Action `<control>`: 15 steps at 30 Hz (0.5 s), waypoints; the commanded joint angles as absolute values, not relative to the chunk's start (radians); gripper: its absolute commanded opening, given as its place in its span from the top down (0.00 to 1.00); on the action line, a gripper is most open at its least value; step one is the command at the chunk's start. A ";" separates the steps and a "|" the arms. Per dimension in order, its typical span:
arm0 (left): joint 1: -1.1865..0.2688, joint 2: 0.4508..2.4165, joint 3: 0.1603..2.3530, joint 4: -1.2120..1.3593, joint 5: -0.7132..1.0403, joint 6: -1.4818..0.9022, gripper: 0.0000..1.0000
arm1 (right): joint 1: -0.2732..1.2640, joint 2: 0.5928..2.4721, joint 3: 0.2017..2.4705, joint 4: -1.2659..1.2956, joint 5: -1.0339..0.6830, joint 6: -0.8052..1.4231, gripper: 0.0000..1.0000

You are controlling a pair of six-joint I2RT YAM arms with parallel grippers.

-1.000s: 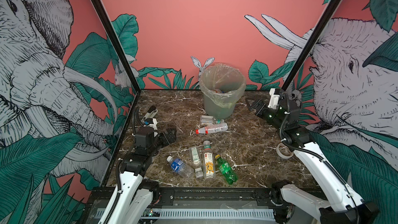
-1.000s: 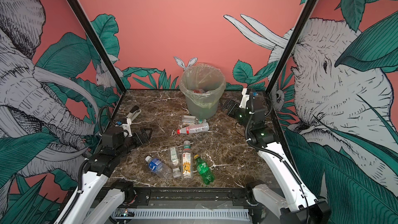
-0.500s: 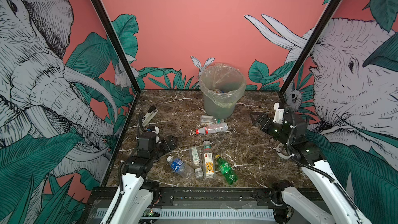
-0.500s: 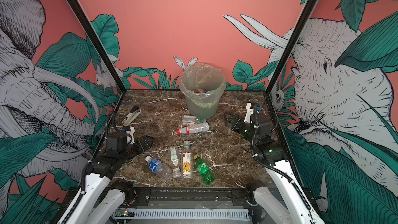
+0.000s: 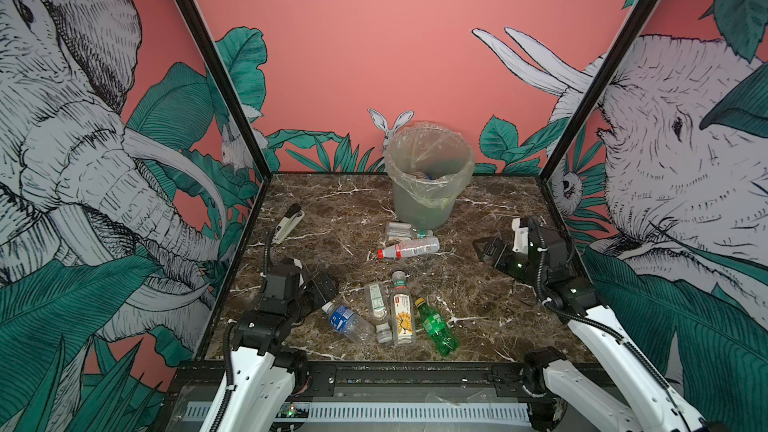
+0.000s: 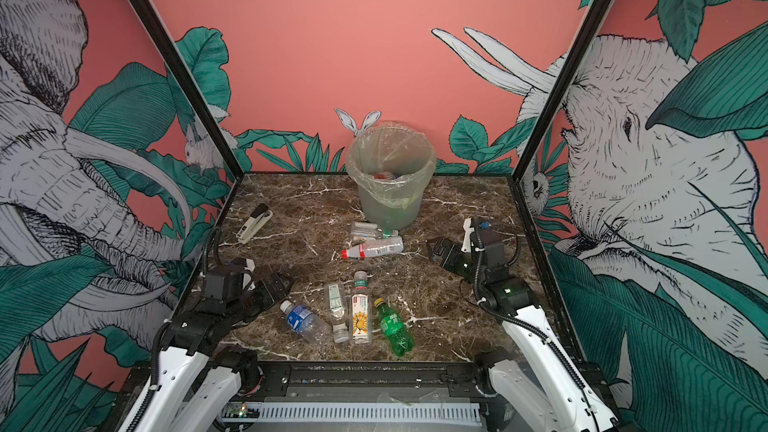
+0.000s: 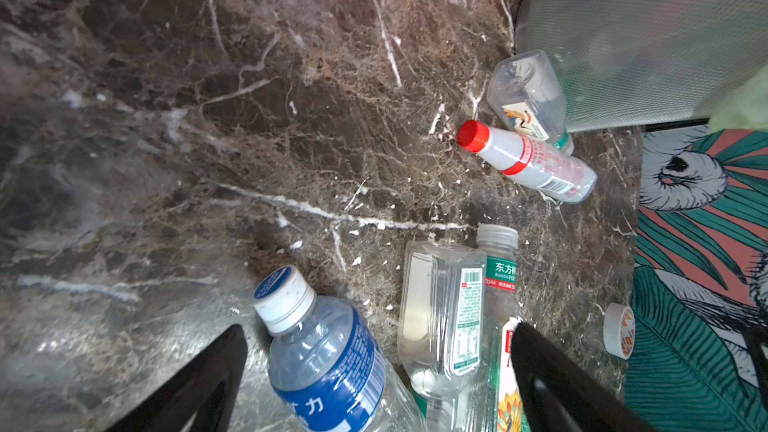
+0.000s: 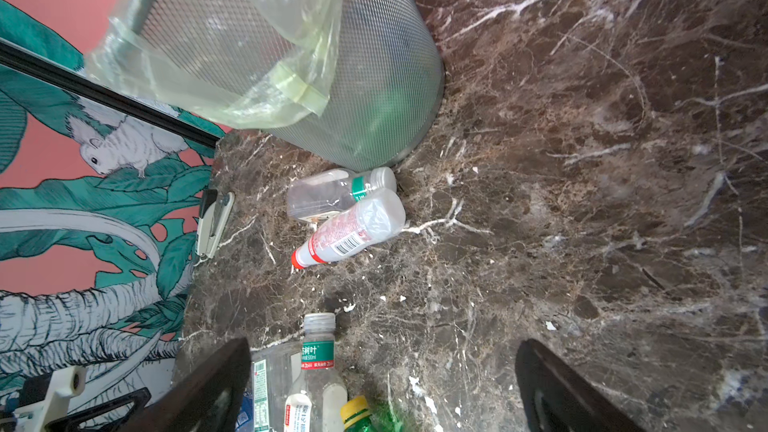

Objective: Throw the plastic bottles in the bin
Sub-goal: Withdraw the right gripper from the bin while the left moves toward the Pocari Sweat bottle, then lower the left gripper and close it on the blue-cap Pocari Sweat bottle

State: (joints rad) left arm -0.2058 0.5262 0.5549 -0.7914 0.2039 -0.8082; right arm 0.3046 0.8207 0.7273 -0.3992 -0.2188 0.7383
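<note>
I need to next move my left gripper to the blue-labelled bottle's upper part (image 5: 334,312) (image 7: 316,336), below its white cap, and close it there.
The bin (image 5: 428,197), grey-green with a clear bag over its rim, stands at the back centre and holds some bottles. Two plastic bottles lie before it: a clear one (image 5: 405,231) and a red-capped one (image 5: 409,248). Near the front lie a blue-labelled bottle (image 5: 347,322), a clear one (image 5: 376,309), a yellow-labelled one (image 5: 402,313) and a green one (image 5: 436,328). My left gripper (image 5: 326,284) is open just left of the blue-labelled bottle (image 7: 328,351), holding nothing. My right gripper (image 5: 488,251) is open over bare marble, right of the red-capped bottle (image 8: 347,230).
A white-and-black stapler (image 5: 289,222) lies at the left edge of the marble table (image 5: 478,297). A tape roll (image 7: 619,330) sits by the right wall. Printed walls enclose the left, back and right sides.
Both arms have drawn back toward the front and lowered. The left gripper came closer to the blue-labelled bottle; the right gripper left the back right corner. Both stayed open.
</note>
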 commanded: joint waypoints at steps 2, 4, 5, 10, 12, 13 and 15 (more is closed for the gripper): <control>-0.201 0.499 0.552 -0.859 0.202 -0.918 0.01 | 0.305 0.804 0.687 -0.352 -0.214 0.674 0.01; -0.202 0.497 0.561 -0.891 0.191 -0.947 0.01 | 0.305 0.805 0.670 -0.356 -0.198 0.650 0.01; -0.202 0.496 0.565 -0.911 0.183 -0.964 0.01 | 0.304 0.807 0.662 -0.358 -0.193 0.636 0.01; -0.204 0.476 0.580 -0.985 0.140 -1.002 0.01 | 0.304 0.819 0.635 -0.343 -0.164 0.593 0.01; -0.204 0.472 0.585 -1.038 0.117 -0.999 0.01 | 0.304 0.828 0.623 -0.320 -0.151 0.581 0.01; -0.204 0.472 0.584 -1.058 0.113 -0.998 0.01 | 0.304 0.834 0.620 -0.309 -0.150 0.576 0.01; -0.204 0.469 0.568 -1.078 0.123 -1.011 0.01 | 0.304 0.856 0.618 -0.293 -0.149 0.566 0.01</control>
State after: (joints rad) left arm -0.2058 0.4767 0.5591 -0.9817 0.1501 -0.9760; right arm 0.3046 0.8371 0.6266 -0.3580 -0.1730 0.6079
